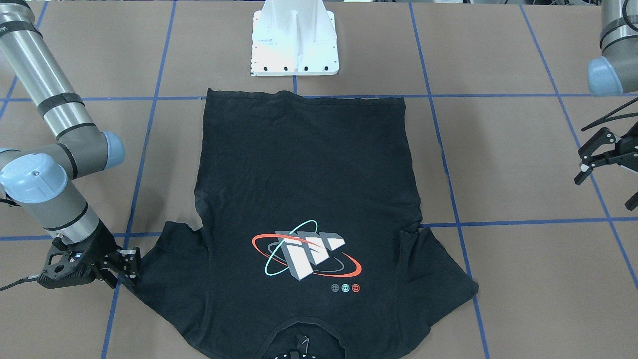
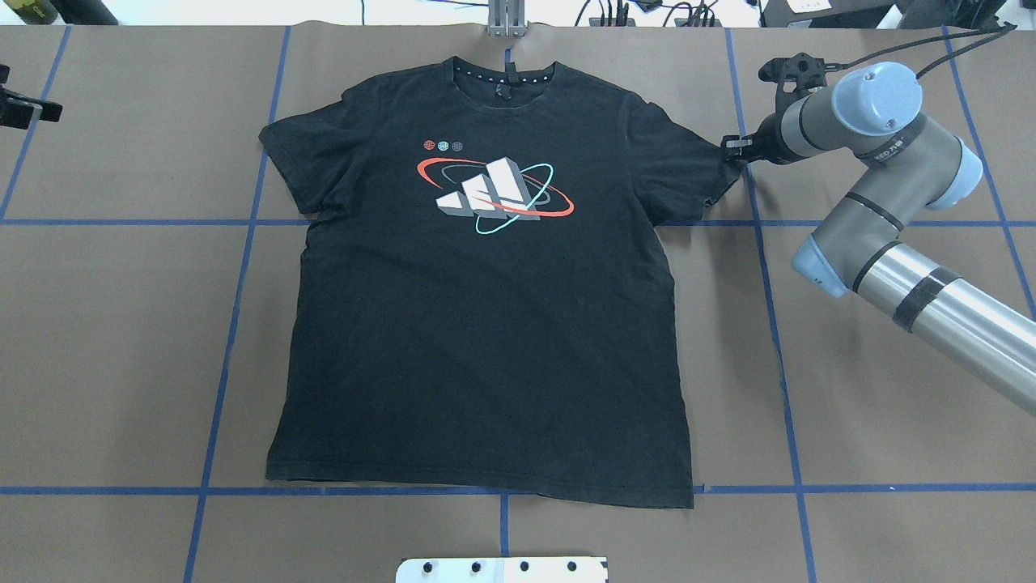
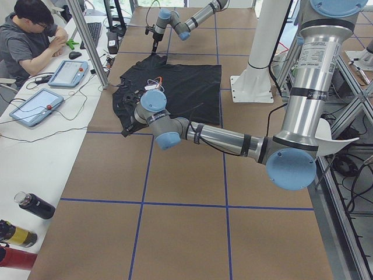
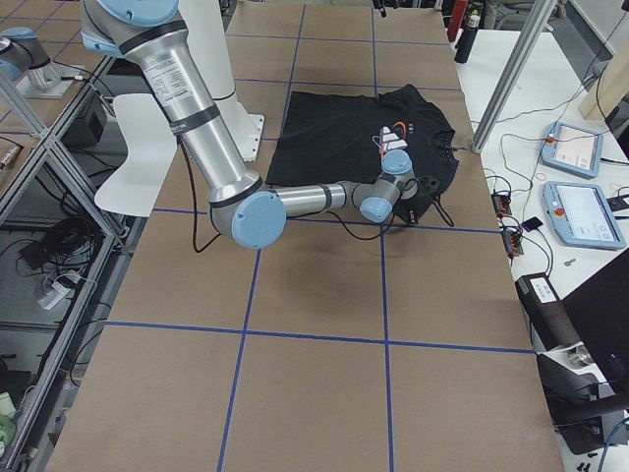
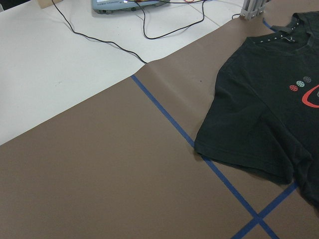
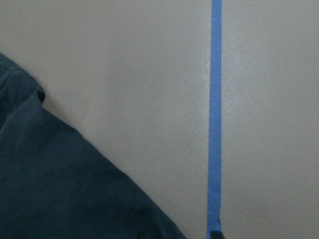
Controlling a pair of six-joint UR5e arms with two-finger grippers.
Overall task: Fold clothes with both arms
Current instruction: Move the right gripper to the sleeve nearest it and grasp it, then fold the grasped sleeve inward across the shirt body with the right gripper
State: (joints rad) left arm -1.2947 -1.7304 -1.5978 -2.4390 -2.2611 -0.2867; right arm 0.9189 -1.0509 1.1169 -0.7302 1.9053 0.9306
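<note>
Next, my right gripper releases the hem of the sleeve on the black T-shirt's chest (image 1: pixel 270 276), against the rings of the logo.
The black T-shirt (image 1: pixel 309 174) lies flat and face up on the brown table, its collar (image 2: pixel 503 74) away from the robot and its logo (image 2: pixel 495 193) showing. My right gripper (image 1: pixel 122 269) is low at the outer hem of one sleeve (image 2: pixel 696 162), fingers apart, nothing held; the right wrist view shows only the sleeve edge (image 6: pixel 60 189) beside blue tape. My left gripper (image 1: pixel 604 190) hangs open above bare table, well off the other sleeve (image 5: pixel 244 144). In the overhead view only a bit of the left gripper (image 2: pixel 24 109) shows at the edge.
The white pedestal base (image 1: pixel 295 40) stands just beyond the shirt's bottom hem. Blue tape lines (image 2: pixel 235 308) grid the table. At the side bench past the collar sit a person (image 3: pixel 29 41), tablets (image 4: pixel 580 211), cables and bottles (image 3: pixel 35 205).
</note>
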